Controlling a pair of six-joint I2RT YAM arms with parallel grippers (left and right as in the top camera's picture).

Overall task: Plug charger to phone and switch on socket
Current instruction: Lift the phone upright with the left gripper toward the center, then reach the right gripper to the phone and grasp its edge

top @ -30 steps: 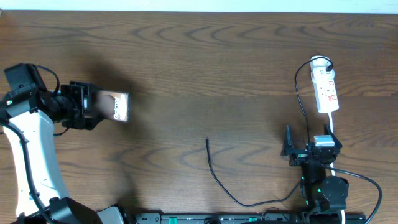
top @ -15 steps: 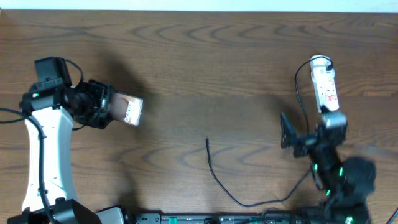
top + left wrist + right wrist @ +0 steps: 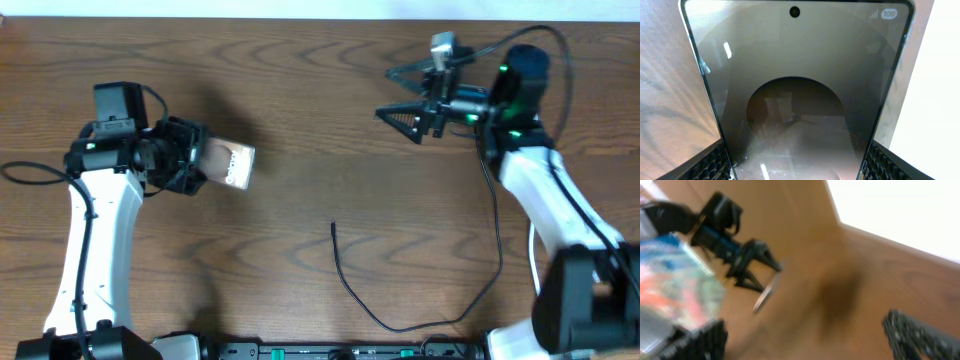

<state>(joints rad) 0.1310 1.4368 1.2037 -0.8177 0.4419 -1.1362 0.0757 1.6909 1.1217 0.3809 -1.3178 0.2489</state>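
My right gripper will take the phone over by closing on the phone's loose end [image 3: 240, 167] [image 3: 768, 289], which sticks out of my left gripper.
My left gripper [image 3: 200, 162] is shut on the phone [image 3: 232, 166], held off the table at the left and tilted. In the left wrist view the phone [image 3: 797, 75] fills the frame, its lower edges clamped between the two black fingers [image 3: 715, 162]. The charger [image 3: 350, 285] lies on the table in the middle, a thin black cable with its tip [image 3: 333, 226] pointing away. My right gripper [image 3: 386, 92] is open and empty, raised at the back right and pointing left. In the blurred right wrist view the far-off phone [image 3: 767, 292] shows edge-on. The right arm hides the socket.
The charger cable loops along the front edge [image 3: 430, 325] and runs up the right side under the right arm [image 3: 540, 190]. The wooden table [image 3: 330, 100] stretches between the two grippers. A white wall edge [image 3: 900, 215] runs behind the table.
The left arm has carried the phone to the right. The right arm has swung up from the front right to the back, over the socket, and now points left.
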